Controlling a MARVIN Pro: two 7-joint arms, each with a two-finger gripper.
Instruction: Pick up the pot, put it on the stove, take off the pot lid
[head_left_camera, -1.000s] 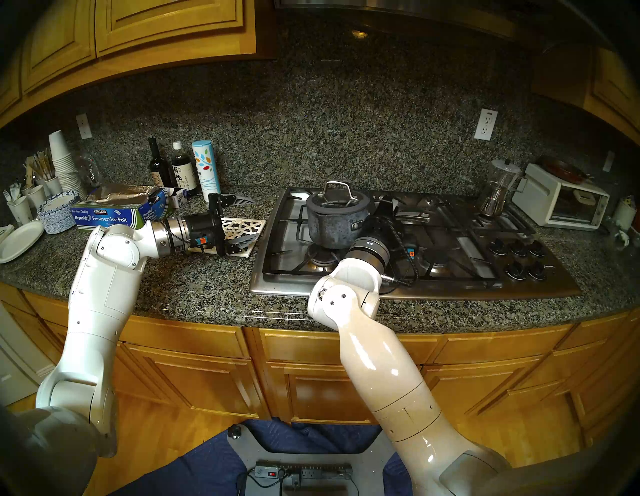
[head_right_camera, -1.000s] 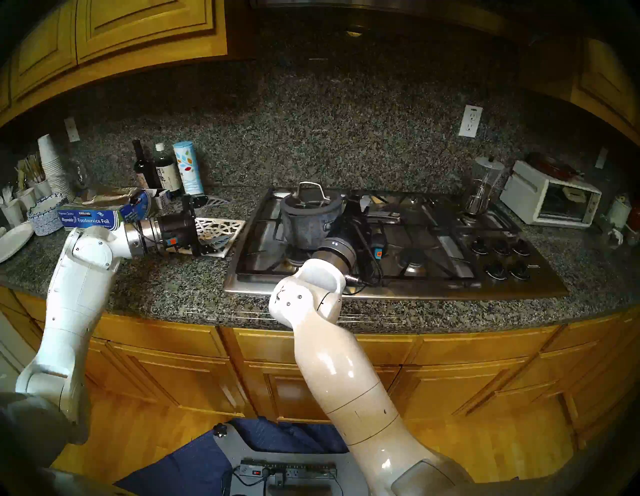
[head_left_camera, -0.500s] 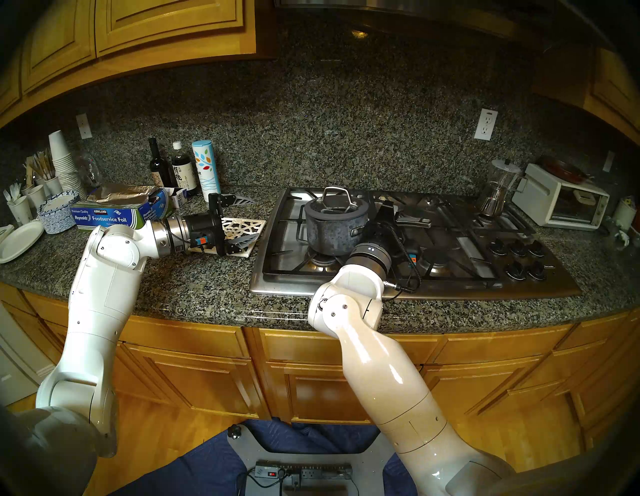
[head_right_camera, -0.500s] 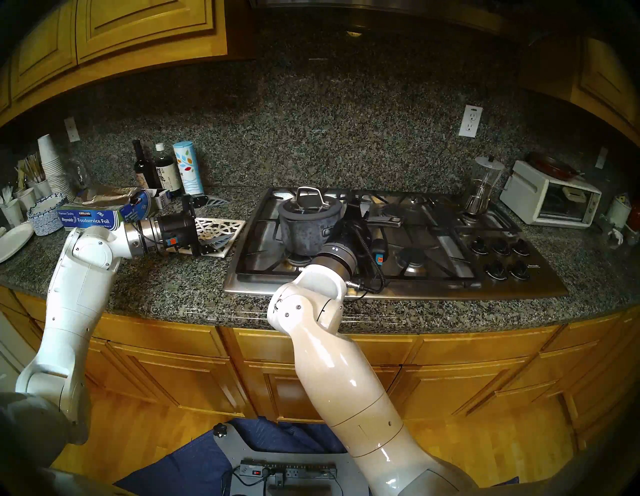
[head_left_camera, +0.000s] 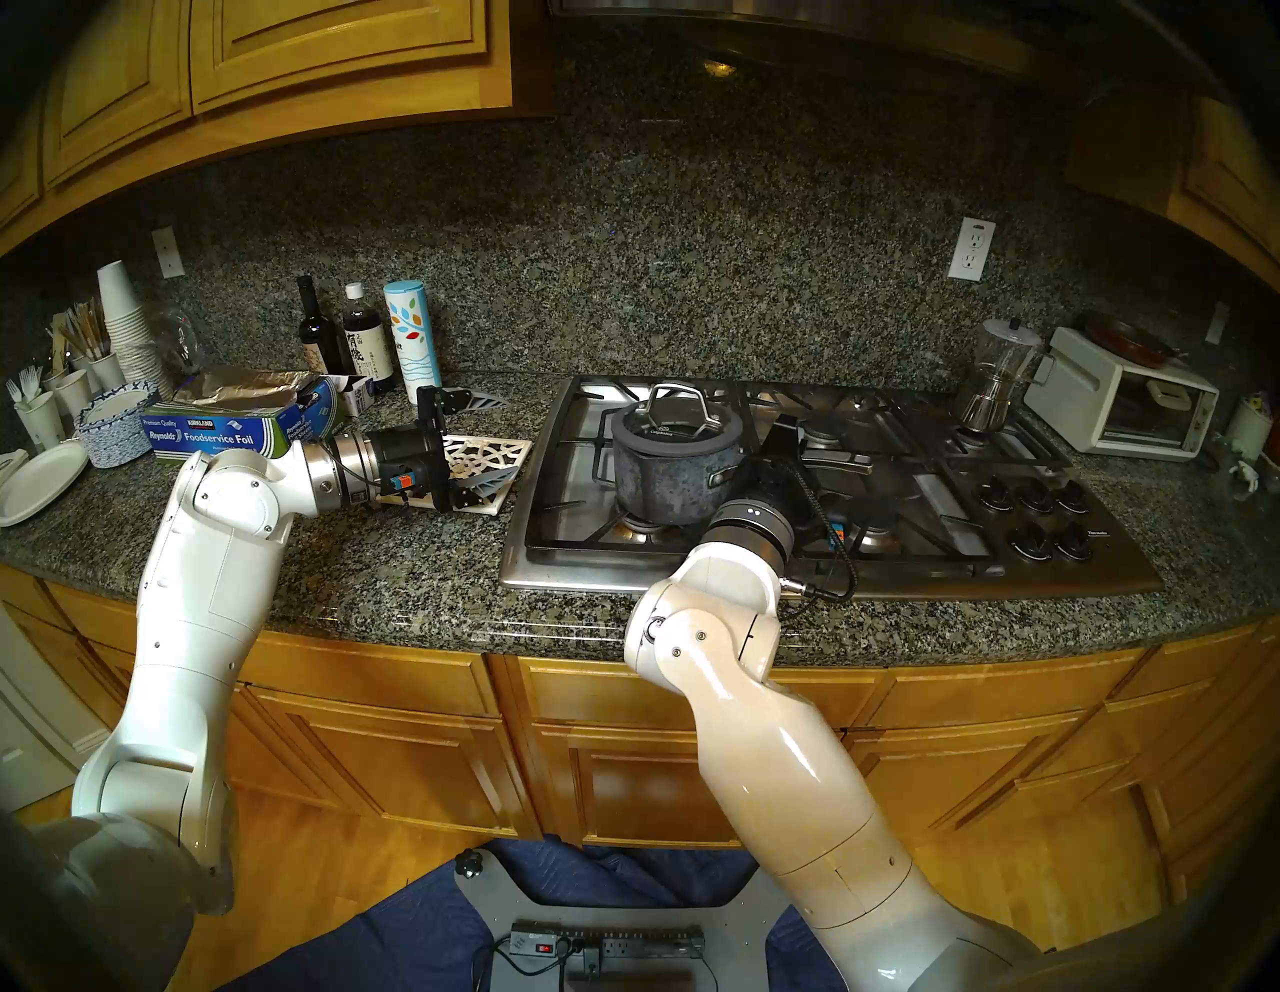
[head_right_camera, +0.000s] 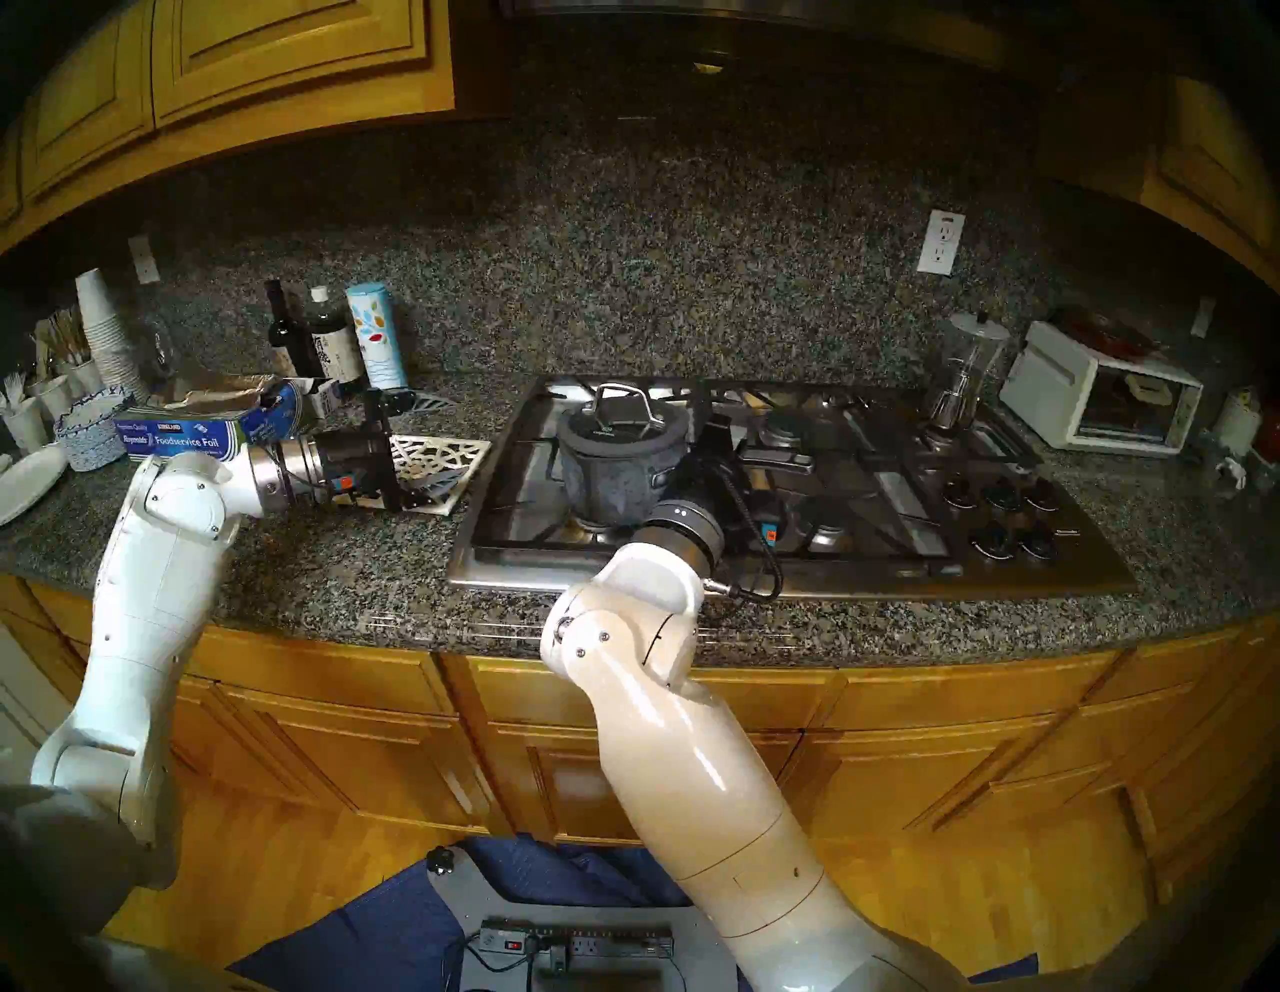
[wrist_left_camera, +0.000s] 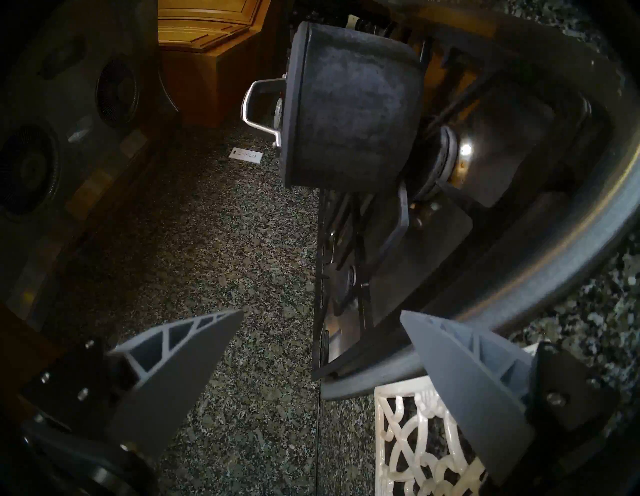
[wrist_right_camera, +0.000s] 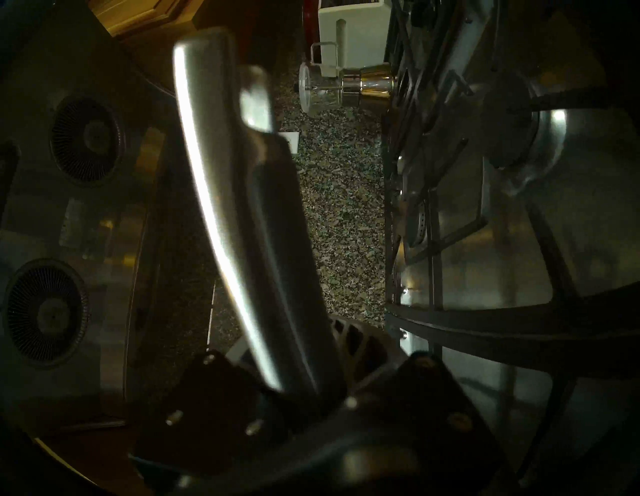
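I need to set the pot on the grate over the front burner (head_left_camera: 652, 506) nearest the white trivet with my right gripper.
The pot (head_left_camera: 665, 478) is a dark grey mottled saucepan, upright over the front-left burner of the stove (head_left_camera: 900, 582). Its underside is at the black grate; I cannot tell if it rests there. The pot lid (head_left_camera: 675, 426), glass with a silver loop handle, sits shut on it. My right gripper (head_left_camera: 789, 457) is shut on the pot's long handle (wrist_right_camera: 221, 207), which runs up through the right wrist view. My left gripper (head_left_camera: 495, 440) hangs open and empty over a white lattice trivet (wrist_left_camera: 415, 450), left of the stove. The left wrist view shows the pot (wrist_left_camera: 353, 111) side-on.
A foil box (head_left_camera: 208, 433), bottles (head_left_camera: 360, 339) and a tall canister (head_left_camera: 412, 339) stand at the back left, with paper cups and plates beyond. A glass coffee pot (head_left_camera: 997, 374) sits on the stove's back right, a white toaster oven (head_left_camera: 1122, 402) beside it. Black knobs (head_left_camera: 1032, 512) are front right.
My right arm has brought the pot down and slightly nearer over the front-left burner, still gripping its handle. The left arm has not moved.
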